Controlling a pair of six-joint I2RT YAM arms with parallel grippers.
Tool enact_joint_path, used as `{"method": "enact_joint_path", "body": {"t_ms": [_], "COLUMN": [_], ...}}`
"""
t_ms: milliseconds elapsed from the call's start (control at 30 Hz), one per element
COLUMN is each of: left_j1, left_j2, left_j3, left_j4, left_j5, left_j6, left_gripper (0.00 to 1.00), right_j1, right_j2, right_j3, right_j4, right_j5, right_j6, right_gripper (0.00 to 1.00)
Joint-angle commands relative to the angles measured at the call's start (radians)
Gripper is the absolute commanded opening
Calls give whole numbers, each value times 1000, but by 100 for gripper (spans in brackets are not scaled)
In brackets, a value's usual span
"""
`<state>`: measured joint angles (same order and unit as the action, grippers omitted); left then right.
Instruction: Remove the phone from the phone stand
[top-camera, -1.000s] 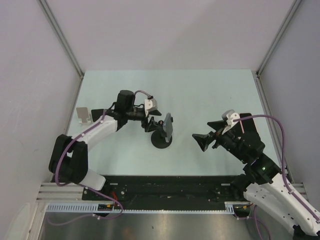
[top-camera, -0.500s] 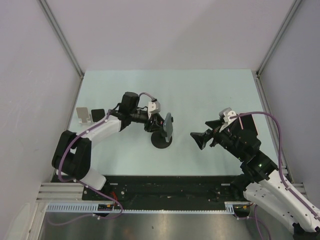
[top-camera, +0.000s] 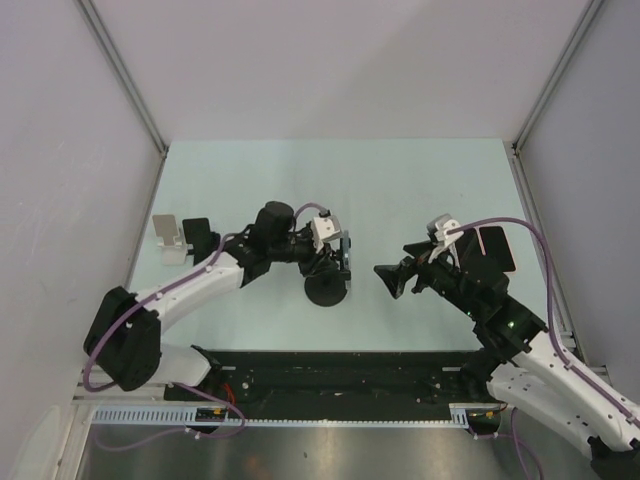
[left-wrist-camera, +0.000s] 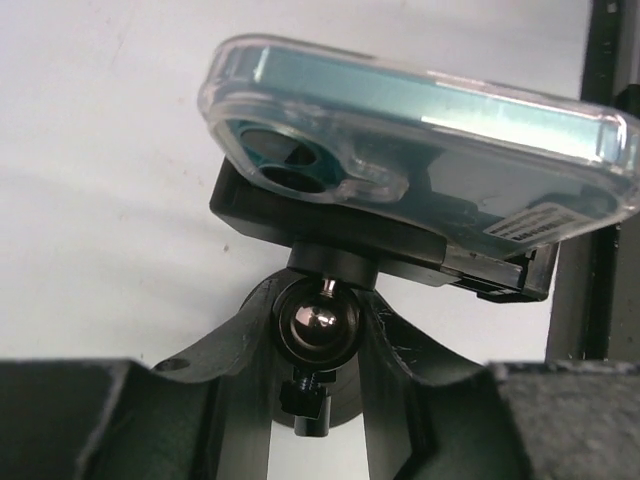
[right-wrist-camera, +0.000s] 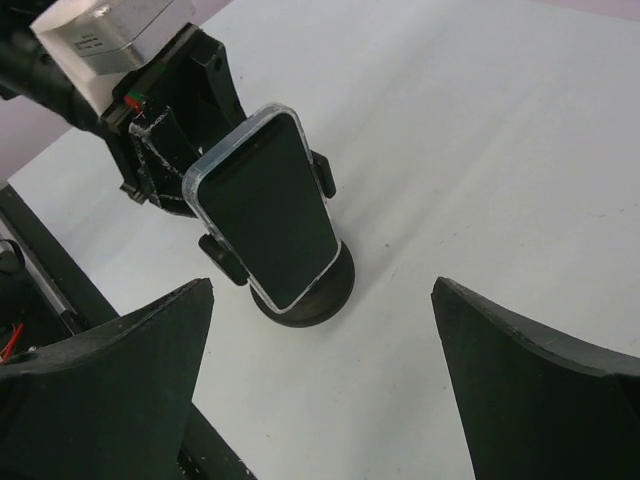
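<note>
I can see the phone's broad screen facing my right gripper, so I should come from above with it and pinch the phone's upper edge (right-wrist-camera: 238, 146) before pulling the phone free.
The phone (top-camera: 345, 254), teal in a clear case, sits clamped in the black phone stand (top-camera: 327, 289) at the middle of the table. In the left wrist view the phone (left-wrist-camera: 420, 130) is overhead, above the stand's shiny ball joint (left-wrist-camera: 318, 318). My left gripper (top-camera: 326, 262) (left-wrist-camera: 320, 302) is closed on the socket around that joint, a finger touching each side. From the right, my right gripper (top-camera: 398, 280) (right-wrist-camera: 322, 300) faces the phone's dark screen (right-wrist-camera: 268, 205) with its jaws wide apart, short of it and holding nothing.
A small white holder (top-camera: 166, 236) and a black block (top-camera: 197, 234) stand at the table's left edge. A dark flat thing (top-camera: 497, 247) lies behind the right arm. Grey walls enclose three sides, and a black rail (top-camera: 330, 366) runs along the near edge.
My left arm reached right to the stand and its fingers narrowed around the ball joint socket. My right gripper drifted a little left toward the phone, still open.
</note>
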<state>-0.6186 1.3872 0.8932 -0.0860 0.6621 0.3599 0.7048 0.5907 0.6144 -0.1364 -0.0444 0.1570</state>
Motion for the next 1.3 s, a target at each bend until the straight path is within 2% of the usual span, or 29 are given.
{"method": "enact_joint_path", "body": {"t_ms": [0, 33, 167, 267, 367, 467, 667, 1000, 1100, 1200, 1267], "left_j1": [-108, -122, -156, -184, -188, -194, -204, -211, -214, -214, -216], "left_j2": [-128, -137, -177, -217, -264, -290, -297, -297, -297, -298, -306], "left_j3": [-40, -46, -97, -154, -201, -229, -231, -235, -237, -238, -244], "left_j4": [28, 31, 46, 80, 133, 166, 173, 187, 190, 190, 190], "left_j5": [-336, -443, -589, -651, -654, -645, -634, -619, -619, -627, -648], "left_j6": [-171, -235, -395, -444, -481, -489, -486, -481, -478, -477, -480], "left_gripper": [0, 0, 0, 0, 0, 0, 0, 0, 0, 0, 0], "right_j1": [59, 74, 165, 255, 352, 406, 415, 410, 409, 407, 409], "right_j2": [61, 79, 156, 233, 300, 354, 428, 521, 534, 541, 537], "right_j3": [33, 41, 74, 116, 146, 169, 183, 203, 205, 206, 206], "right_j4": [63, 66, 110, 126, 176, 214, 280, 302, 302, 290, 278], "right_j5": [110, 133, 254, 332, 441, 480, 543, 532, 540, 549, 548], "right_j6": [12, 12, 1, -16, -45, -51, -25, -33, -28, -20, -19], "right_gripper": [96, 95, 92, 90, 88, 87, 81, 66, 60, 49, 35]}}
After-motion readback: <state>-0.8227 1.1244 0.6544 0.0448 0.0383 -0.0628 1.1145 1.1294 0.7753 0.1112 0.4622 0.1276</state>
